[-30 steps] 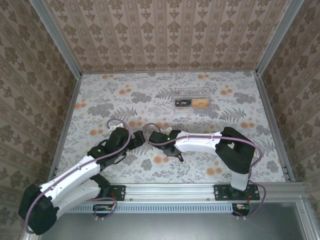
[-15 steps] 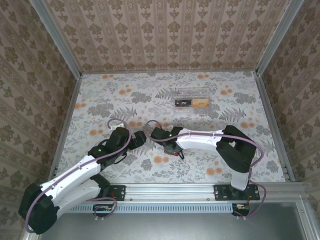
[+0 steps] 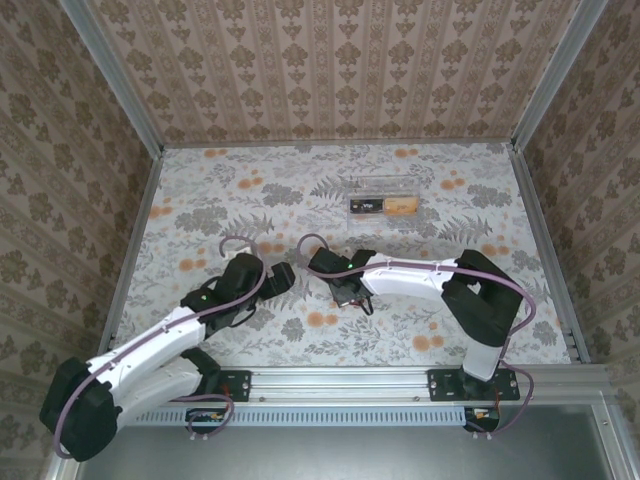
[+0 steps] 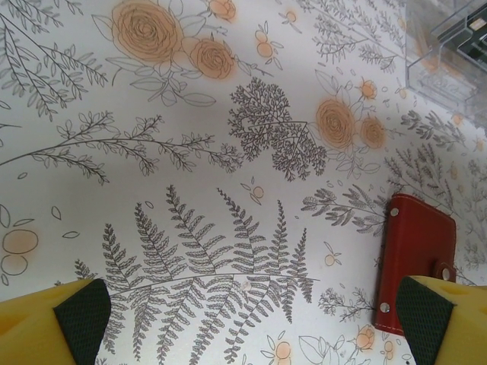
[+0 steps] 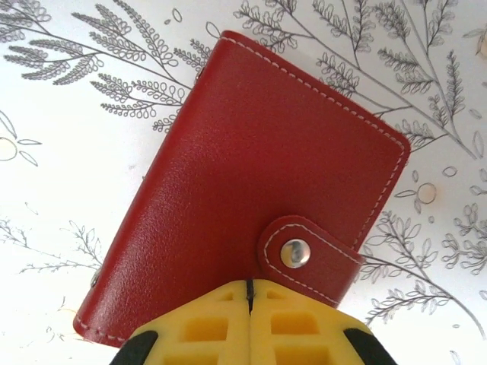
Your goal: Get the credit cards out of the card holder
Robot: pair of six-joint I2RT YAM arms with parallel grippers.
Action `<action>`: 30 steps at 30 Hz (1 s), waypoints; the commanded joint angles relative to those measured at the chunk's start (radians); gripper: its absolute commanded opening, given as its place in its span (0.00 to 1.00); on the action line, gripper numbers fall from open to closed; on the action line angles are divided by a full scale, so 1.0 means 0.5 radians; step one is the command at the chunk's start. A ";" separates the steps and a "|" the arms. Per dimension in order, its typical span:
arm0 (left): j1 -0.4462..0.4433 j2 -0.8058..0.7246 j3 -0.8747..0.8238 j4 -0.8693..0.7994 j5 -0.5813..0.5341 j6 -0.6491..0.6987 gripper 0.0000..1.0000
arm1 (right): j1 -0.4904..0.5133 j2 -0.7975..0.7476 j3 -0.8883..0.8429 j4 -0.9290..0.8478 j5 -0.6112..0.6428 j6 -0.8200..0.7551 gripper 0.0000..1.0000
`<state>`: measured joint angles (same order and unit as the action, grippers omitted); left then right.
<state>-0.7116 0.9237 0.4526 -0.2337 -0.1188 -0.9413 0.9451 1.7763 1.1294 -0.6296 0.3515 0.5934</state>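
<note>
The snapped tab has my shut, empty right gripper beside it, so that gripper should open, pinch the tab's rounded end (image 5: 272,245) and pull it off the stud.
The red card holder (image 5: 259,175) lies closed and flat on the flowered table, its little tab (image 5: 323,266) snapped down by a metal stud. My right gripper (image 5: 248,286) is shut, its yellow fingertips pressed together right over the holder's near edge beside the tab, with nothing visible between them. From above, the right gripper (image 3: 346,292) sits at the table's middle. My left gripper (image 4: 251,327) hangs open over bare table, and the card holder (image 4: 415,258) lies just inside its right finger. In the top view the left gripper (image 3: 283,275) is a little left of the right one. The credit cards are hidden.
A clear plastic box (image 3: 381,205) with a black and orange thing inside stands at the back, right of centre, and shows as the clear box (image 4: 449,61) in the left wrist view. Metal rails (image 3: 135,240) border the table on both sides.
The right gripper's jaws have closed and the arm has shifted slightly right over the card holder. The left arm has barely moved and stays open.
</note>
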 commanded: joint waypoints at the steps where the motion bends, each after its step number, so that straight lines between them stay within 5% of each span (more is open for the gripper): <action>1: 0.006 0.041 0.031 0.044 0.050 0.026 1.00 | -0.006 -0.117 -0.005 -0.057 0.054 -0.029 0.00; 3: 0.003 0.057 0.039 0.056 0.056 0.030 1.00 | -0.006 -0.137 0.018 -0.089 0.065 -0.047 0.04; 5: 0.003 0.066 0.039 0.065 0.055 0.029 1.00 | -0.006 -0.122 0.055 -0.128 0.090 -0.058 0.37; 8: -0.002 0.072 0.040 0.072 0.056 0.029 1.00 | -0.015 -0.052 0.104 -0.160 0.122 -0.084 0.53; 30: -0.003 0.104 0.044 0.063 0.046 0.027 1.00 | -0.148 0.067 -0.054 0.033 -0.126 -0.060 0.50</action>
<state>-0.7116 0.9730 0.4530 -0.2104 -0.1001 -0.9413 0.8742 1.8019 1.1347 -0.6216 0.3290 0.5533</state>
